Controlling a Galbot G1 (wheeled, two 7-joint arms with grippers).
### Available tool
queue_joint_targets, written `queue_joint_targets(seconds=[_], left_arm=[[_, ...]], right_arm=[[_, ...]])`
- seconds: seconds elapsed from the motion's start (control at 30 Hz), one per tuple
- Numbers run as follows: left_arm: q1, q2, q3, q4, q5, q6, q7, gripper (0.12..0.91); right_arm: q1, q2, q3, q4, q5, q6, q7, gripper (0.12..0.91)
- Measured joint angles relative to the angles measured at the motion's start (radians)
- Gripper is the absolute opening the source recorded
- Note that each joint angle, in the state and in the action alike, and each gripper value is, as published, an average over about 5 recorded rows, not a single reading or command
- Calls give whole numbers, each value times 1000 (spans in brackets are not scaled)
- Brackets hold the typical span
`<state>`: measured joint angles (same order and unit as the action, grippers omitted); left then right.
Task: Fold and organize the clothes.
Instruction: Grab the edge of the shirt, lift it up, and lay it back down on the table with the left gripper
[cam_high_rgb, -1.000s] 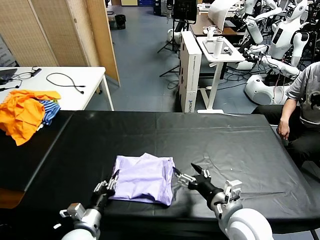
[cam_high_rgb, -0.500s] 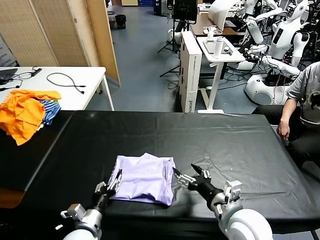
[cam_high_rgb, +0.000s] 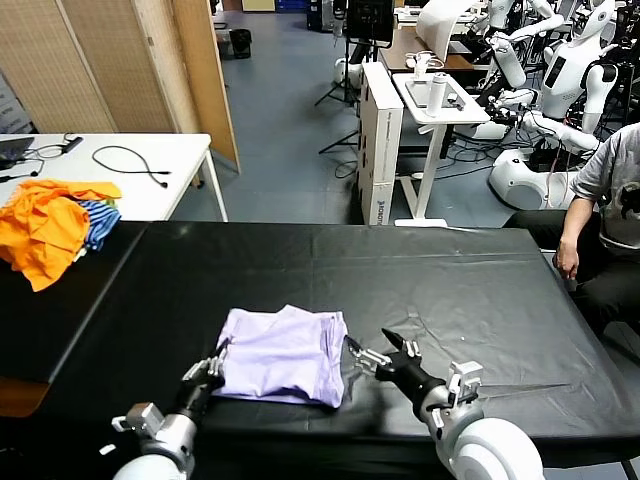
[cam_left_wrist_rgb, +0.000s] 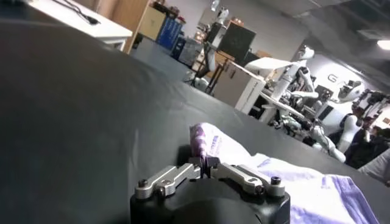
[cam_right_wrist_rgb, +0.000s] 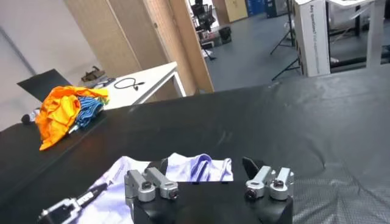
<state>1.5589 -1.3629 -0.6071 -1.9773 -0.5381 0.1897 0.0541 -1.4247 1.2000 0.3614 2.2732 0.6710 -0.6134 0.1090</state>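
I will lay the lavender T-shirt's raised fold down with my left gripper near the black table's front edge (cam_high_rgb: 299, 385), just short of my right gripper.
The pale lavender T-shirt (cam_high_rgb: 285, 352) lies folded on the black table (cam_high_rgb: 400, 270) near its front edge. My left gripper (cam_high_rgb: 212, 366) is at the middle of the shirt's left edge. In the left wrist view its jaws (cam_left_wrist_rgb: 204, 163) are shut on a raised fold of the shirt (cam_left_wrist_rgb: 292, 182). My right gripper (cam_high_rgb: 378, 350) is open and empty, just off the shirt's right edge. In the right wrist view the right gripper (cam_right_wrist_rgb: 205, 164) has its fingers spread wide, with the shirt's (cam_right_wrist_rgb: 183, 167) bunched edge just beyond them.
A heap of orange and blue-striped garments (cam_high_rgb: 50, 225) lies at the table's far left. A white table with a cable (cam_high_rgb: 130, 160) stands behind it. A seated person (cam_high_rgb: 605, 220) is at the table's right end.
My left gripper has shifted a little to the left and shut on the shirt's edge. The shirt has slid slightly left with it. The right gripper has not moved.
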Motion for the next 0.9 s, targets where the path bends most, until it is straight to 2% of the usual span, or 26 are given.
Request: queue_joint_targets(seconds=[0.1,0.27,0.6,0.77,0.9], left_arm=[[4,40,-31,-18,54,12,-11,176],[27,141,-116,-40,130,14,-11,176],[134,389,-379,-81,211,-7,-20,176],[162,415,-422,-147,262,16,-54,176],[148,389,-365,-216,242,60,-100,176]], right_arm=[[1,0,1,-7,-1,2,1,907],[9,8,-8,-24,-5,5,6,907],[27,23,-27,-51,-5,8,9,907],[21,22,-24,-51,-5,9,9,907],[14,20,-18,-45,-5,7,12,907]])
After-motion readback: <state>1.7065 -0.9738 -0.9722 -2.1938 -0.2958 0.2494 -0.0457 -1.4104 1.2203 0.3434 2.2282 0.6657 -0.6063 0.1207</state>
